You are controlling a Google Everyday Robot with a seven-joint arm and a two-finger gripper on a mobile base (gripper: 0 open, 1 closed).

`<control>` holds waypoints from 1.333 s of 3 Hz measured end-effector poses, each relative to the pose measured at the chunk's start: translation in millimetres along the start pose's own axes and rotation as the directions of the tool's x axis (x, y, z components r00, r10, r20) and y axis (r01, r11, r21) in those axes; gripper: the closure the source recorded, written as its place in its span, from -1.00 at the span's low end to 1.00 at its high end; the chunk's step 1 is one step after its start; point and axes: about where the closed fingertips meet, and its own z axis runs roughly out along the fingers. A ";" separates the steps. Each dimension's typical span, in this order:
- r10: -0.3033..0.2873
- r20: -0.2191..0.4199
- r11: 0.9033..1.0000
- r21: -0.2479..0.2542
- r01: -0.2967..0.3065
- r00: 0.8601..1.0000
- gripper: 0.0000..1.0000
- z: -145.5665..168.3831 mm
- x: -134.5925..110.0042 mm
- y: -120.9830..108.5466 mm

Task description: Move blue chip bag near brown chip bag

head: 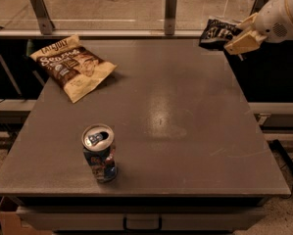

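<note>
Next, I set the blue chip bag on the grey table (125, 76) with my gripper, touching the brown chip bag's inner corner.
The blue chip bag (217, 33) is dark navy with white lettering. It hangs in the air above the table's far right corner, held by my gripper (235, 39), which is shut on its right edge. The arm comes in from the upper right. The brown chip bag (71, 65) is tan with a dark centre panel and lies flat at the table's far left, well away from the blue bag.
A blue drink can (100, 152) with an open top stands upright near the front left of the grey table (185, 131). A rail with metal posts (170, 10) runs along the table's far edge.
</note>
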 end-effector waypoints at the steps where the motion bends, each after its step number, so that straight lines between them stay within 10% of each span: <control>1: -0.002 0.001 1.000 -0.002 0.002 1.000 1.00 1.5 -0.6 0.0; 4: -0.153 0.083 0.975 -0.152 0.164 0.985 1.00 105.6 -66.3 31.3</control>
